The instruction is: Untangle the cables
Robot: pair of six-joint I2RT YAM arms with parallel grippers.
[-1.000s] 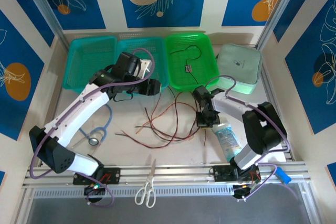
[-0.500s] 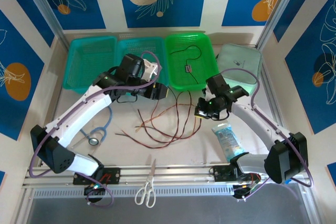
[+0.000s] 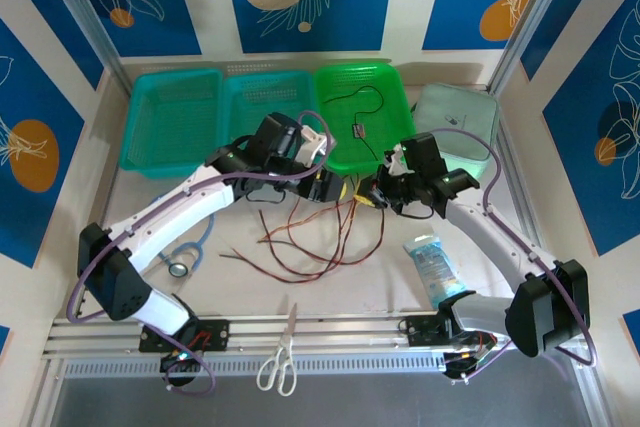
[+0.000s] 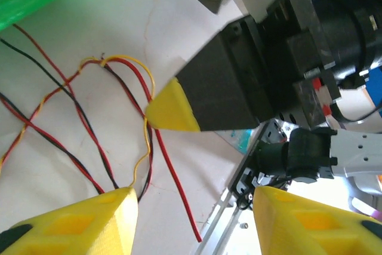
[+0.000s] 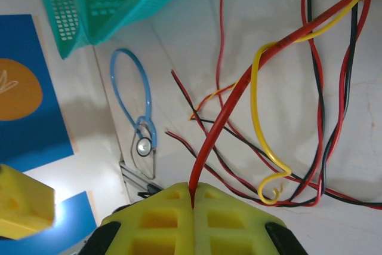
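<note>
Next, my left gripper takes the red cable, as the yellow cable is wrapped around it, so that my right gripper is free to take the yellow cable's curled end (image 5: 271, 192).
The cables (image 3: 318, 245) lie in a loose tangle of red, yellow and black strands on the white table between the arms. My right gripper (image 5: 192, 200) is shut on a thick red cable (image 5: 239, 88), which rises taut from the pile, with a curled yellow cable (image 5: 258, 117) draped beside it. From above, the right gripper (image 3: 369, 197) hovers over the tangle's far edge. My left gripper (image 3: 336, 190) sits just left of it, nearly tip to tip. The left gripper (image 4: 191, 225) is open, and the red cable's loose end (image 4: 176, 183) hangs between its fingers (image 4: 71, 225) without touching them.
A green basket (image 3: 395, 87) at the back holds a black lead and a small device. Two teal baskets (image 3: 175, 117) stand to its left, a pale pouch (image 3: 456, 122) to its right. A blue stethoscope (image 3: 192, 245), scissors (image 3: 280, 352) and a plastic packet (image 3: 432, 262) lie nearer.
The right arm swung up and back from the table's front, lifting the red cable toward the green basket. The left gripper travelled right to meet it.
</note>
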